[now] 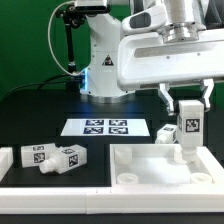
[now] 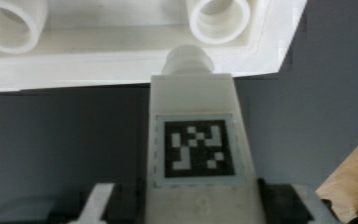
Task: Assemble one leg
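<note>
Next, I should lower the leg in my gripper into the table-top piece's corner socket (image 1: pixel 201 179) (image 2: pixel 217 20) farthest from the loose legs; it's too early to let go of it.
My gripper (image 1: pixel 187 112) is shut on a leg (image 1: pixel 188 130), a white blocky peg with a black-and-white tag. It holds the leg upright over the near right corner of the flat white table-top piece (image 1: pixel 150 168). In the wrist view the leg (image 2: pixel 197 130) fills the middle between my fingers (image 2: pixel 105 203). Its round stub end points at the table-top piece (image 2: pixel 123 62), close to a round corner socket (image 2: pixel 229 18). Whether the stub touches the piece is not clear. Two more tagged legs (image 1: pixel 52 157) lie at the exterior view's left.
The marker board (image 1: pixel 105 127) lies at the back middle. Another tagged leg (image 1: pixel 164 131) lies just behind the table-top piece. A white part (image 1: pixel 5 160) sits at the left edge. The robot base (image 1: pixel 100 60) stands behind. A second socket (image 2: pixel 16 30) shows in the wrist view.
</note>
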